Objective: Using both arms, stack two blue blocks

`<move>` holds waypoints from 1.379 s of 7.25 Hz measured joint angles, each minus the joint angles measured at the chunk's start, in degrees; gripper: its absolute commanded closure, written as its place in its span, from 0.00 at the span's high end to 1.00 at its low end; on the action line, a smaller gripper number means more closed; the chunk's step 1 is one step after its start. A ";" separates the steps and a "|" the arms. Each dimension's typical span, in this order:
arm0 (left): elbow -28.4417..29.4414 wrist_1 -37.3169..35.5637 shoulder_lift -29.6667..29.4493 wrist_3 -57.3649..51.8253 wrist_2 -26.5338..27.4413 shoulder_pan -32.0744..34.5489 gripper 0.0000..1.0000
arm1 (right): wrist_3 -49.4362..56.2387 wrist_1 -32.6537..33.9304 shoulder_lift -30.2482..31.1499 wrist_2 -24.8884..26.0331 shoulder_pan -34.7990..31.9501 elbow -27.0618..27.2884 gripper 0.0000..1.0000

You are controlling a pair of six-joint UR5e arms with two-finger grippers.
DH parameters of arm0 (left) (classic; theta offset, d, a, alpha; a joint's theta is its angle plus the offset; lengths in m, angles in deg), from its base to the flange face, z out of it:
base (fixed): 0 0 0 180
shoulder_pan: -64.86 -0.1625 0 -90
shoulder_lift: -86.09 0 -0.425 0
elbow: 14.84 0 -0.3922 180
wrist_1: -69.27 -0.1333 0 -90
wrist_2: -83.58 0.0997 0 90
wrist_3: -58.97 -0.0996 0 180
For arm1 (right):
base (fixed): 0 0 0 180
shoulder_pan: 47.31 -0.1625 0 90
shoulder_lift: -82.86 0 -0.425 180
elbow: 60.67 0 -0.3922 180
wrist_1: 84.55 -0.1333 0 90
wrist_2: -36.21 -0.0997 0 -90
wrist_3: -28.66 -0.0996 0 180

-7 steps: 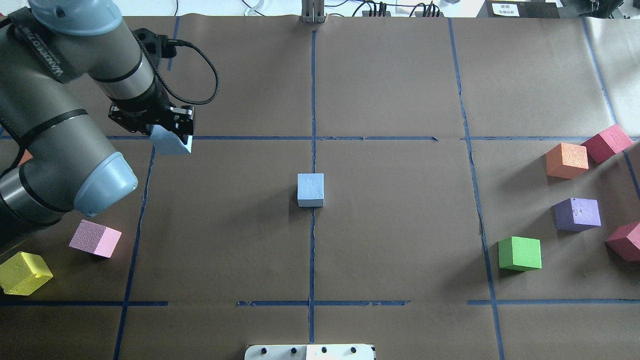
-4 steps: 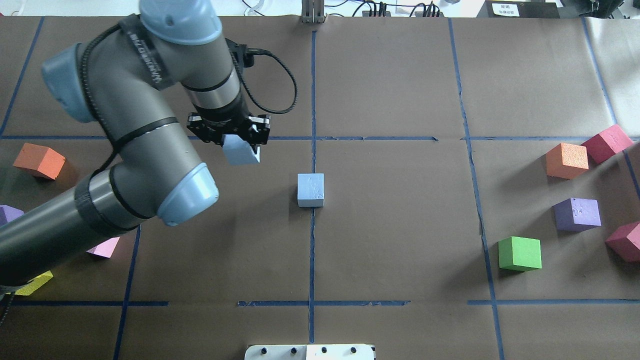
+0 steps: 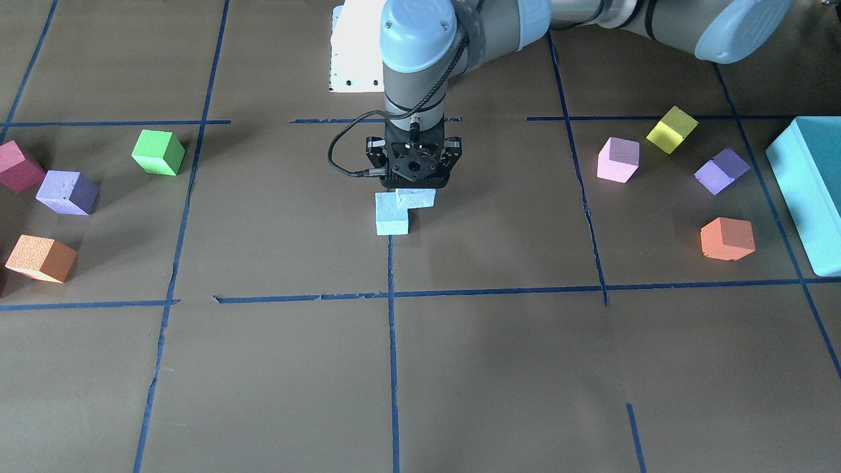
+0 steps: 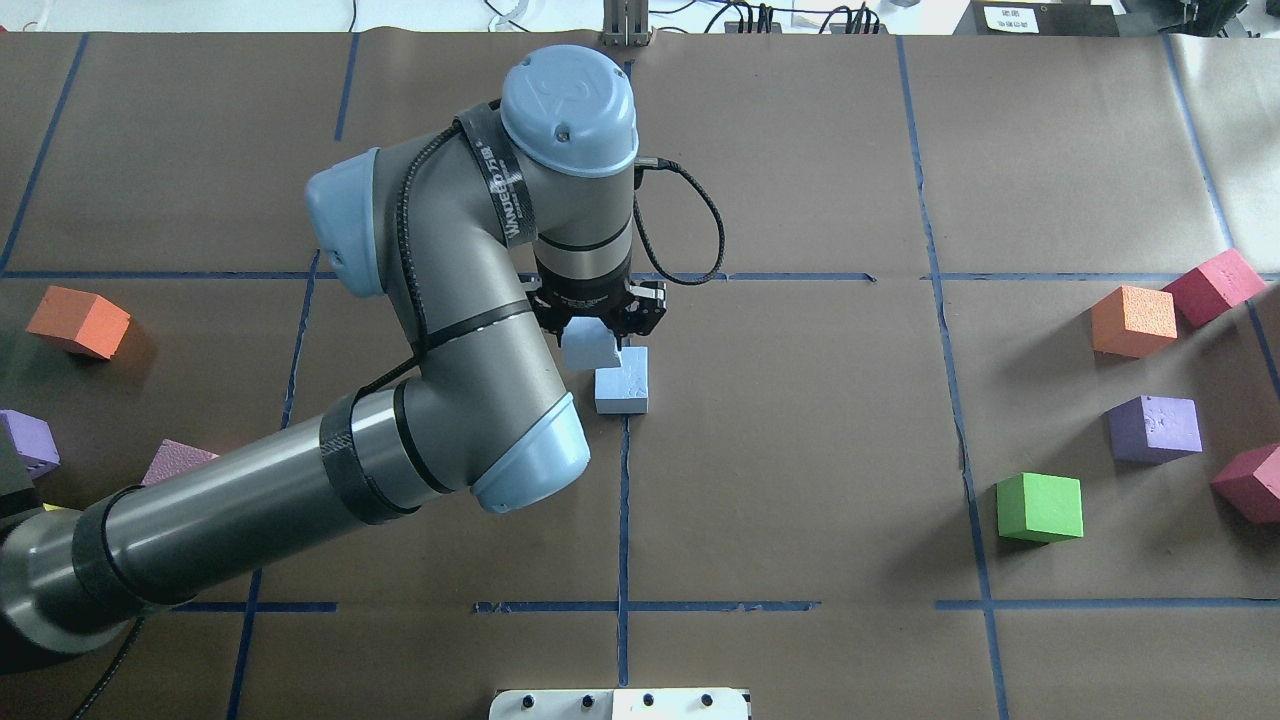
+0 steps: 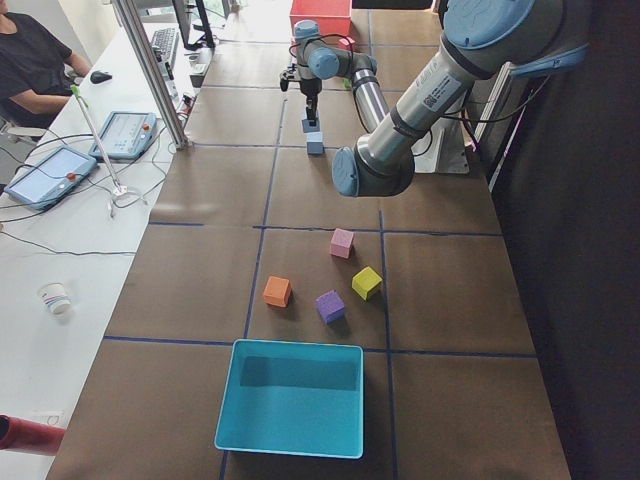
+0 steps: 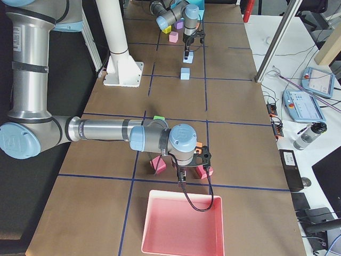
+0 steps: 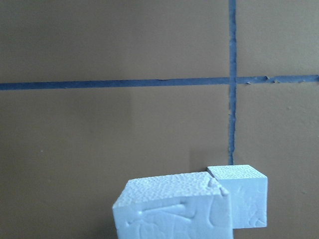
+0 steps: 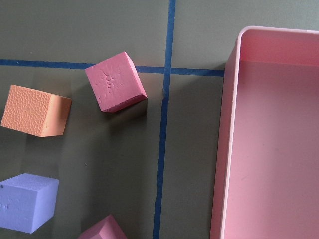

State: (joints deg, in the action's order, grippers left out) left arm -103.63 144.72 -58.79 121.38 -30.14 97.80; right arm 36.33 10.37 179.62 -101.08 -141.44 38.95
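Note:
Next, my left gripper releases the pale blue block on top of the second blue block (image 3: 391,212) (image 7: 243,202) at the center tape line.
My left gripper (image 4: 594,338) is shut on a pale blue block (image 4: 587,351) and holds it a little above the table. The second blue block (image 4: 621,381) rests on the centre tape line. The held block hangs just to its left, overlapping its edge. In the front view the gripper (image 3: 414,180) holds the block (image 3: 416,198) up beside the resting one (image 3: 391,214). The left wrist view shows the held block (image 7: 174,209) low in frame and the resting block (image 7: 242,198) right of it. My right gripper (image 6: 194,165) hovers over red cubes at the table's right end; I cannot tell whether it is open or shut.
Orange (image 4: 1133,320), red (image 4: 1213,286), purple (image 4: 1154,428), green (image 4: 1040,507) and dark red (image 4: 1250,482) cubes lie at the right. Orange (image 4: 78,321) and purple (image 4: 25,440) cubes lie at the left. A teal box (image 3: 808,190) and a pink tray (image 6: 184,224) stand at the table's ends.
My left arm has swung from the far left toward the centre, carrying the blue block to just beside the resting block. The resting block has not moved.

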 measured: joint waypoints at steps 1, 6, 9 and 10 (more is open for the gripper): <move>3.08 3.54 -0.42 0.62 0.54 -0.75 0.01 | -0.01 0.00 0.01 0.00 0.00 0.15 1.00; 7.25 8.28 -1.11 1.34 0.96 -1.63 0.03 | -0.06 0.00 -0.26 0.00 -0.08 0.30 1.00; 6.91 8.06 -0.87 1.29 1.02 -1.65 0.53 | -0.10 0.00 -0.58 0.00 -0.09 0.24 1.00; 6.86 8.05 -0.77 1.23 1.06 -1.65 0.98 | -0.09 0.00 -0.67 0.00 -0.09 0.20 1.00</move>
State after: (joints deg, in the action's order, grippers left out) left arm -96.78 152.77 -59.55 122.61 -29.08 96.15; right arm 36.23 10.37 178.95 -101.08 -141.53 39.15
